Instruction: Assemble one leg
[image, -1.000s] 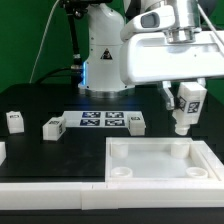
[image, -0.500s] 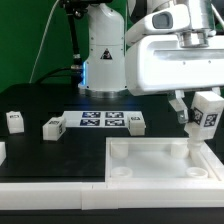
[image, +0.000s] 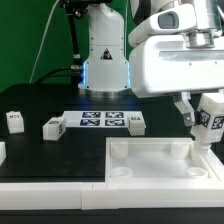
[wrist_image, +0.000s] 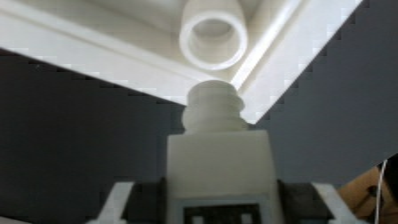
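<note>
My gripper will let go of the leg upright in the white tray piece's corner socket (image: 192, 170) (wrist_image: 215, 42) by the front rail, just below it. The leg is now held upright above that tray piece.
My gripper (image: 203, 118) is shut on a leg (image: 209, 122), a chunky white block with square markers, and holds it upright above the front right corner of the large white tray-like piece (image: 160, 165). In the wrist view the leg (wrist_image: 217, 150) fills the middle between my fingers (wrist_image: 118, 200), its rounded peg end pointing toward a round corner socket (wrist_image: 215, 33) of the tray piece. Three more legs lie on the black table: one (image: 14, 120) at the exterior view's left, one (image: 52, 127) beside it, one (image: 136, 123) near the marker board.
The marker board (image: 101, 121) lies flat at the middle of the table. The arm's white base (image: 103, 55) stands behind it. A white part edge (image: 2, 152) shows at the exterior view's far left. A white rail (image: 50, 185) runs along the front.
My gripper has carried the leg toward the exterior view's right and a little lower, from above the tray piece's back edge to above its front right corner.
</note>
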